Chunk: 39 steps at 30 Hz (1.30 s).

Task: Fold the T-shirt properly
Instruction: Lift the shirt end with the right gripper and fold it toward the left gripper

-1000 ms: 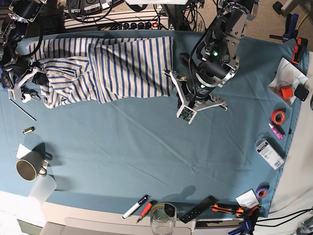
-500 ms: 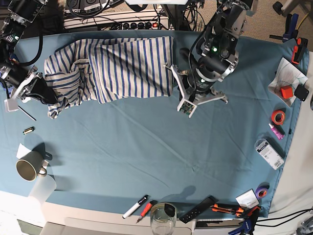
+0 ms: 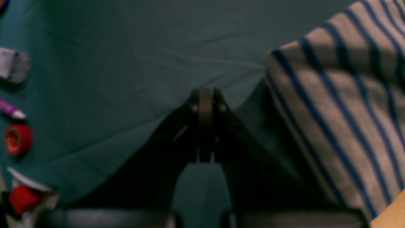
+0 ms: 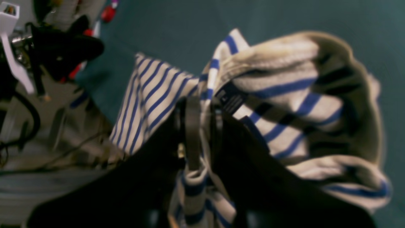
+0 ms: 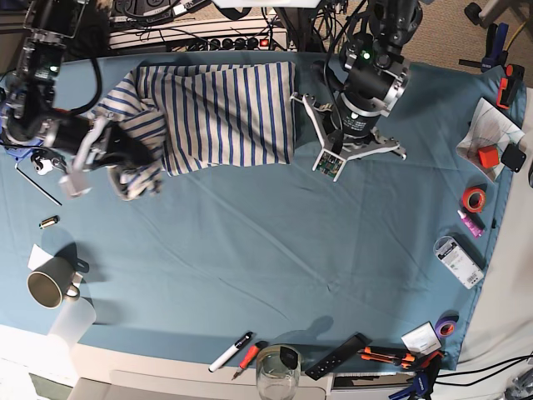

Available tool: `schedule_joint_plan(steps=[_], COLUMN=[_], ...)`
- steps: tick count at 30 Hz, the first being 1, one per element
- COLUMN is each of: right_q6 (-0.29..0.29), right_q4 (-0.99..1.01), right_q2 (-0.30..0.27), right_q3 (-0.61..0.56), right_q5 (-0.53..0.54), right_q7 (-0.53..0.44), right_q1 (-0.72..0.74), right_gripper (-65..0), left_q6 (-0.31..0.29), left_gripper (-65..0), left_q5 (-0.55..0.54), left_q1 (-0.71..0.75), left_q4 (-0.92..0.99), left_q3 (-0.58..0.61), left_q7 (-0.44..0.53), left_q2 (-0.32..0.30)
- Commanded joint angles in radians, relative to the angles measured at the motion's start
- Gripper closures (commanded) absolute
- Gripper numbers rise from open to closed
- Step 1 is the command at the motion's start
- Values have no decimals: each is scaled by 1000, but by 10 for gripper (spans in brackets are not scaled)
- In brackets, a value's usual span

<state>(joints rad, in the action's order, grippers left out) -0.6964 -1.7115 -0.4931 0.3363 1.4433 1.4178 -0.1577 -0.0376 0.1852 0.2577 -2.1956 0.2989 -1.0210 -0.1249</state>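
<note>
Next, my right gripper lets go of the T-shirt's bunched end on the T-shirt's flat part, along the edge [image 5: 278,117] nearest my left gripper.
The T-shirt [image 5: 225,112], white with thin blue stripes, lies along the far edge of the teal cloth [image 5: 266,250]. Its left end is bunched and lifted. In the base view, my right gripper [image 5: 143,157] is at that bunched end. The right wrist view shows the right gripper [image 4: 202,109] shut on striped fabric of the T-shirt [image 4: 284,91], beside the dark neck label [image 4: 231,98]. My left gripper [image 3: 205,96] is shut with nothing in it, over bare cloth, with the T-shirt [image 3: 341,104] edge to its right. The left arm [image 5: 360,108] stands just right of the shirt.
A mug [image 5: 48,287] sits at the near left, with a small metal piece [image 5: 48,222] above it. Markers [image 5: 231,352], a glass [image 5: 277,371] and a remote [image 5: 337,357] line the front edge. A red tape roll [image 5: 475,198] and small boxes sit at the right edge.
My right gripper has carried the shirt's bunched left end rightward and slightly toward the front. The left arm has drawn back toward the far edge, staying beside the shirt's right edge.
</note>
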Motion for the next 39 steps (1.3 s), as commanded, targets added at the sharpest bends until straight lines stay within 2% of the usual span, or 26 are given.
schedule_joint_plan(steps=[1,10,22,28,32,37,39], right_q6=[-2,-2,-2,-2,-2,-2,-2], right_q4=[-38,-249,-273,-272,-272,-272,-272], right_q2=[-16,-16,-16,-8,49,117,119], right_q3=[-16,-185,-367,-504,-538,-541,-541], right_q5=[40,40,40,40,28,-177,-208], right_q7=[-21,-21,-21,-21,-21,-21,-21], right_q1=[17,16,30,44,45,45,45], right_gripper=[0,0,0,0,0,0,0], left_q6=[11,148,332,333,333,333,333], left_gripper=[0,0,0,0,0,0,0], left_q5=[35,235,563,567,578,589,589], left_q1=[2,51,67,73,75,76,76], left_q4=[-22,-22,-22,-22,-22,-22,-22], left_q3=[-3,-3,-3,-3,-3,-3,-3], left_q7=[18,8,-22,-29,-32,-34,-34], left_q2=[2,2,3,3,3,3,3])
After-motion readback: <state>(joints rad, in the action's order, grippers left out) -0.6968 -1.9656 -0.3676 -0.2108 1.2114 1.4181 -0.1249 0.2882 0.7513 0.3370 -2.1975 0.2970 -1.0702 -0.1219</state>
